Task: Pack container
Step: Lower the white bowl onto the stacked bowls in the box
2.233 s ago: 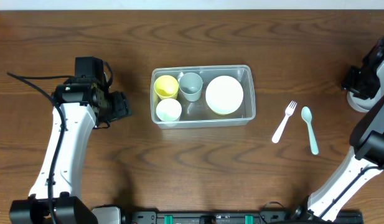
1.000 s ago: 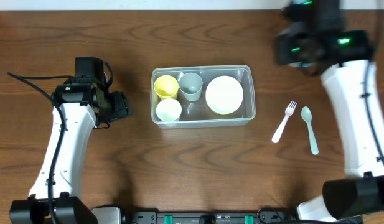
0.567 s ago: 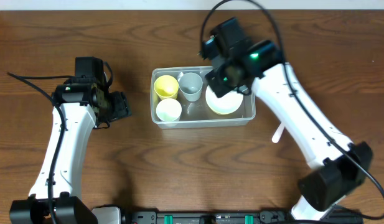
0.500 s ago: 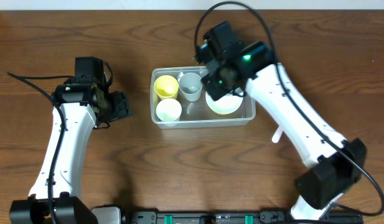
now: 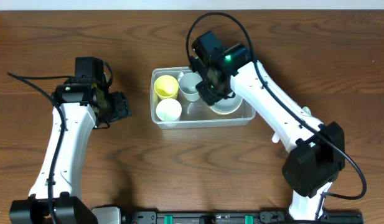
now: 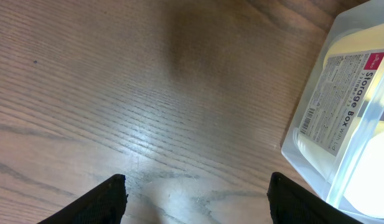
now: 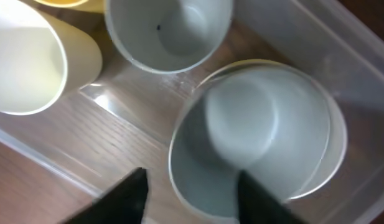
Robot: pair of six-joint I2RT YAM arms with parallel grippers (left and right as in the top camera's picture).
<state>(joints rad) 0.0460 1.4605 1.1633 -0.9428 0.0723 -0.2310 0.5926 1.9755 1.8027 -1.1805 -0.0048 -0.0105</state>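
The grey-blue bowl sits crooked over the rim of the pale bowl. Next, my right gripper will open, back away and grab the grey-blue bowl's near rim [image 7: 193, 204] to seat it again.
The clear container [image 5: 179, 122] stands mid-table and holds a yellow cup [image 5: 166, 86], a white cup [image 5: 168, 111], a grey-blue cup [image 5: 189, 87] and a pale bowl [image 5: 229, 106]. My right gripper [image 5: 211, 93] hangs over the container's right half. In the right wrist view a grey-blue bowl [image 7: 260, 124] rests inside the pale bowl within the container [image 7: 316, 37]. The right gripper's [image 7: 192, 180] fingers are apart, one on each side of that bowl's near rim. My left gripper [image 5: 122, 106] is open and empty over bare wood [image 6: 196, 186], left of the container [image 6: 341, 112].
The end of a white fork [image 5: 276, 137] shows on the table right of the container, mostly under my right arm. The grey-blue cup [image 7: 170, 28] and the white cup [image 7: 23, 62] stand just left of the bowls.
My right arm has swung from the table's far right edge to above the container and risen over the bowls. The left arm has not moved.
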